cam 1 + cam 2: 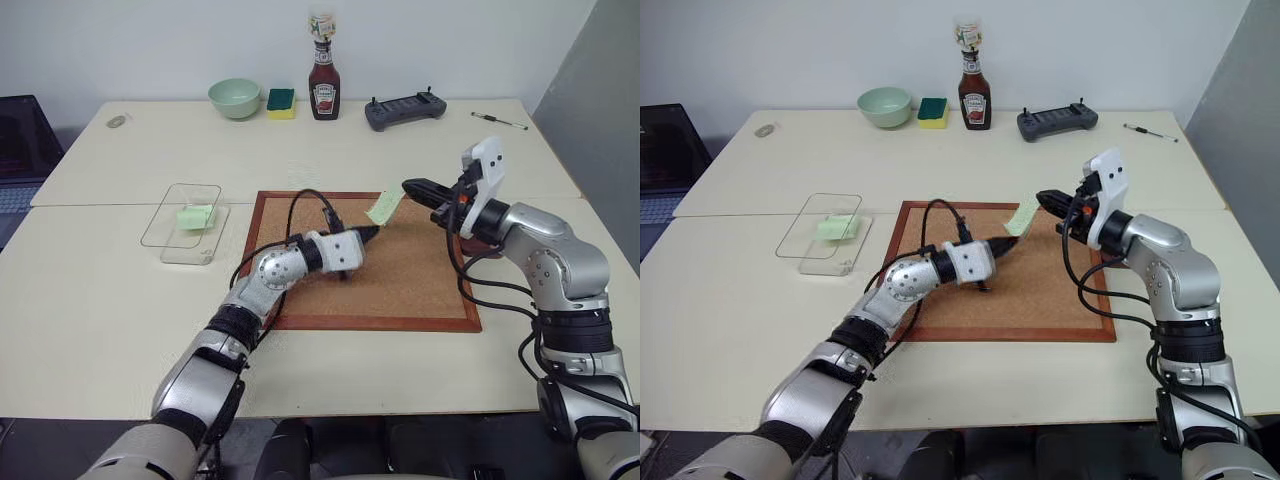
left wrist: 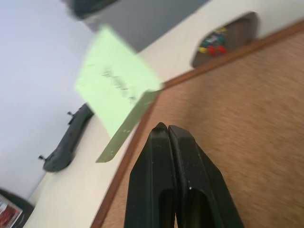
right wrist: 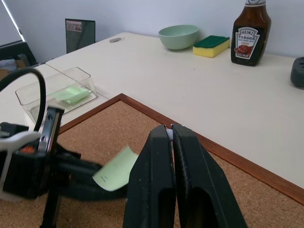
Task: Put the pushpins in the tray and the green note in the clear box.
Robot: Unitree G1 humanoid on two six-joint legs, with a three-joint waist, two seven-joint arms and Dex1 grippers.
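My left gripper should open, close around the note (image 2: pixel 116 85) and pull it off, since the green note hangs from my right gripper's pushpin above my shut left gripper.
The green note (image 1: pixel 384 206) hangs tilted in the air above the cork board (image 1: pixel 400 290). Its upper corner is at the tips of my right gripper (image 1: pixel 408 186), which is shut on a pushpin stuck through the note. My left gripper (image 1: pixel 374 233) is shut with nothing between its fingers, its tip just under the note's lower edge. The dark brown tray (image 2: pixel 228 33) lies beyond the board's edge and holds red, yellow and blue pushpins (image 2: pixel 213 42); in the head views my right arm hides most of it. The clear box (image 1: pixel 185 230) stands left of the board.
A thicker folded pale green piece (image 1: pixel 196 216) lies in the clear box. At the table's far side stand a mint bowl (image 1: pixel 235 97), a sponge (image 1: pixel 281 102), a ketchup bottle (image 1: pixel 324 85), a grey controller (image 1: pixel 404 108) and a pen (image 1: pixel 500 121).
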